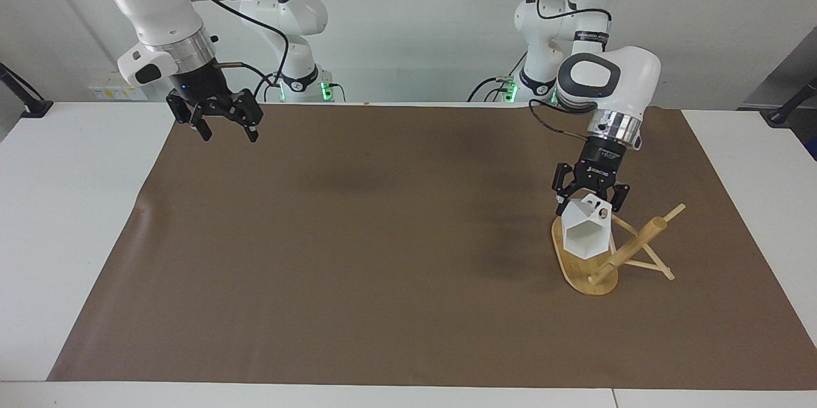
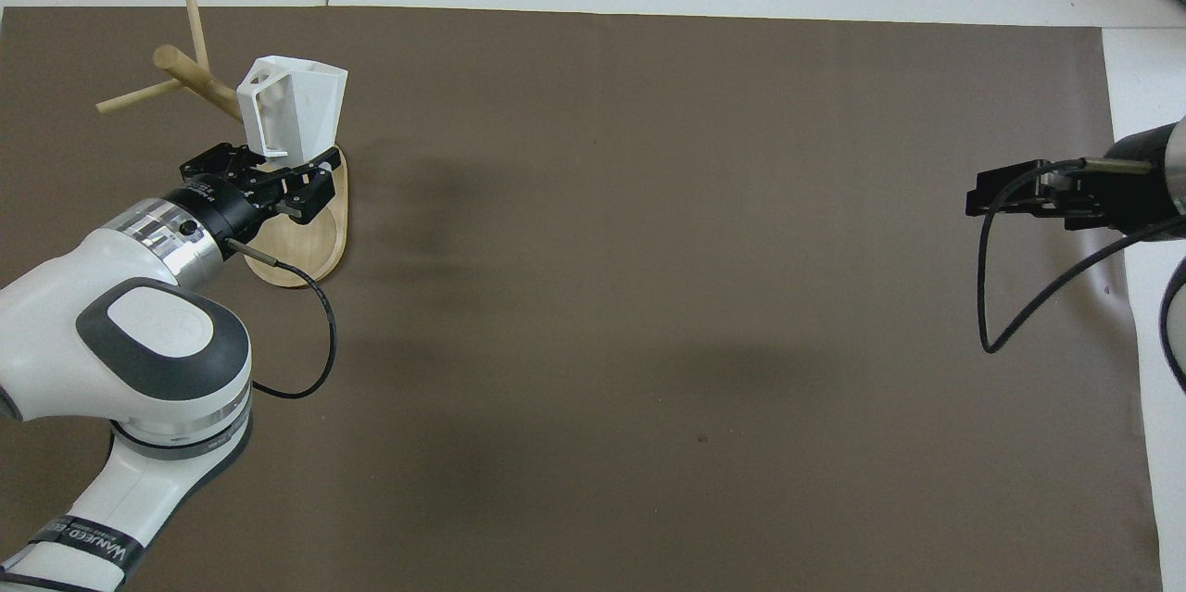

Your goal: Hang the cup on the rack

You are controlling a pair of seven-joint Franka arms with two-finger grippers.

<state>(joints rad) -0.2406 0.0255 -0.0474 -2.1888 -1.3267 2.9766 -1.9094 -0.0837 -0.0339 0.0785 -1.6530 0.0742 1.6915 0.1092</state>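
I should release the white cup from my left gripper on the rack's thin peg (image 2: pixel 263 113) that points toward my right gripper. The cup now hangs over the rack's oval base.
The white faceted cup (image 1: pixel 584 232) (image 2: pixel 292 106) hangs tipped on its side over the rack's oval base (image 1: pixel 574 271) (image 2: pixel 315 240). Its mouth points away from the robots. My left gripper (image 1: pixel 590 202) (image 2: pixel 269 168) is shut on the cup at its closed base end, with the handle on the side. The bamboo rack's post (image 1: pixel 632 245) (image 2: pixel 195 78) and thin pegs stand right beside the cup, toward the left arm's end of the table. I cannot tell whether cup and peg touch. My right gripper (image 1: pixel 223 132) (image 2: pixel 996 201) is open and holds nothing, raised over the mat's corner at the right arm's end.
A brown mat (image 1: pixel 383 267) covers most of the white table (image 1: pixel 70 216). Only the rack stands on it. A black cable loops from each wrist.
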